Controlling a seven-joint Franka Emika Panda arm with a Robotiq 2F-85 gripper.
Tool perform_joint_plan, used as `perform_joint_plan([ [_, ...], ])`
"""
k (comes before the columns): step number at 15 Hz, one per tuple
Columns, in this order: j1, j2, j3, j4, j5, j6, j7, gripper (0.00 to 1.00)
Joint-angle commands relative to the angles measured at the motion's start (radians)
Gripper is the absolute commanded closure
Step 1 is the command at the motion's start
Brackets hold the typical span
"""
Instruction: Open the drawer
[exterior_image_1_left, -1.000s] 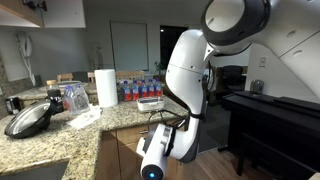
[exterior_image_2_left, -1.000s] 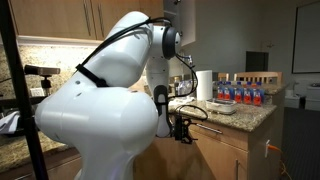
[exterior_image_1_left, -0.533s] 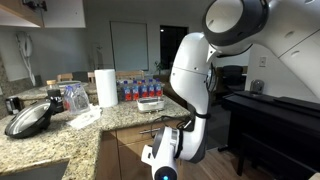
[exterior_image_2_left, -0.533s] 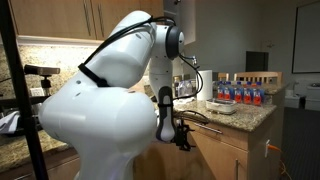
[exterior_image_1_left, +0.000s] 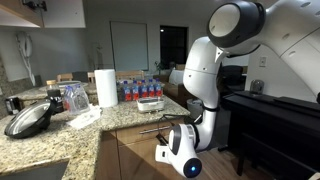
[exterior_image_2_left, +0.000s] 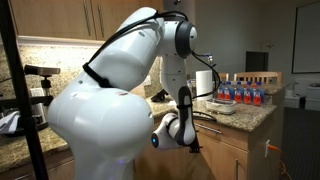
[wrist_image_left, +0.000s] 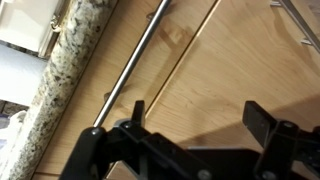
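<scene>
Next, my gripper needs to go to the middle of the drawer's silver bar handle (exterior_image_1_left: 154, 129) (wrist_image_left: 127, 60), just under the granite counter edge, and close there.
The drawer (wrist_image_left: 108, 55) is a light-brown wood front just under the granite counter edge, and it looks flush with the panel below. Its silver bar handle (wrist_image_left: 135, 55) runs diagonally across the wrist view. My gripper (wrist_image_left: 197, 115) is open, and both black fingers (wrist_image_left: 262, 118) frame bare cabinet wood below the handle with nothing between them. In both exterior views the gripper (exterior_image_1_left: 162, 150) (exterior_image_2_left: 190, 142) hangs in front of the cabinet face, a little below the handle (exterior_image_1_left: 160, 127) (exterior_image_2_left: 212, 127) and apart from it.
The granite counter (exterior_image_1_left: 60, 135) carries a paper towel roll (exterior_image_1_left: 105, 87), a row of bottles (exterior_image_1_left: 135, 88), a small tray (exterior_image_1_left: 150, 102) and a dark pan (exterior_image_1_left: 28, 118). Black furniture (exterior_image_1_left: 275, 115) stands close behind the arm. A second handle (wrist_image_left: 295, 20) shows on a neighbouring panel.
The arm has swung sideways along the cabinet front and the wrist has dropped slightly. The gripper stayed open and the drawer has not moved.
</scene>
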Motion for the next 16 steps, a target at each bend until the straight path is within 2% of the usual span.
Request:
perform_joint_plan([
  [1,0.125,-0.016,-0.086,-0.009,-0.001,-0.025,0.099,0.0],
  [7,0.353,0.003,-0.245,0.016,0.008,-0.126,0.289,0.0],
  [11,0.367,0.006,-0.284,0.026,0.01,-0.178,0.376,0.0],
  [16,0.403,0.012,-0.361,0.049,0.01,-0.144,0.456,0.0],
])
